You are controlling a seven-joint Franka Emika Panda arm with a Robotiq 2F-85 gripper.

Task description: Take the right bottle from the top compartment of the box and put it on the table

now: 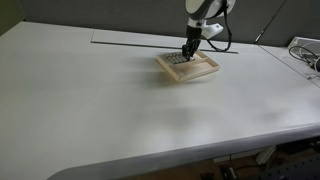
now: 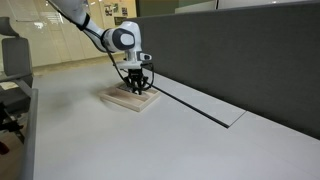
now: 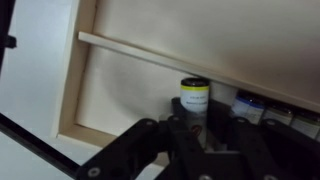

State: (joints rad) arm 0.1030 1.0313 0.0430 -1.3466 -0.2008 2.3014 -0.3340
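Note:
My gripper is going to put the bottle down on the bare table (image 1: 231,65) close beside the box, on the box's side that faces the cables. The bottle now lies on its side in the tray.
The box (image 1: 196,76) is a shallow pale wooden tray on the off-white table (image 1: 100,110); it shows in both exterior views (image 2: 112,98). In the wrist view a thin divider (image 3: 140,52) crosses the tray (image 3: 72,110). On the near side of the divider, the bottle (image 3: 195,97), a tiny vial with a dark top and yellow label, lies on its side between the fingers of my gripper (image 3: 195,128). The fingers look closed against its sides. My gripper (image 1: 188,56) reaches down into the tray (image 2: 137,86). Other similar vials (image 3: 250,104) lie just to the bottle's right, partly hidden.
A long thin grey seam (image 1: 130,44) runs across the table behind the tray. A dark partition wall (image 2: 240,60) stands along the table's far side. Cables and equipment (image 1: 305,52) lie at the table's edge. Bare tabletop (image 2: 150,140) surrounds the tray.

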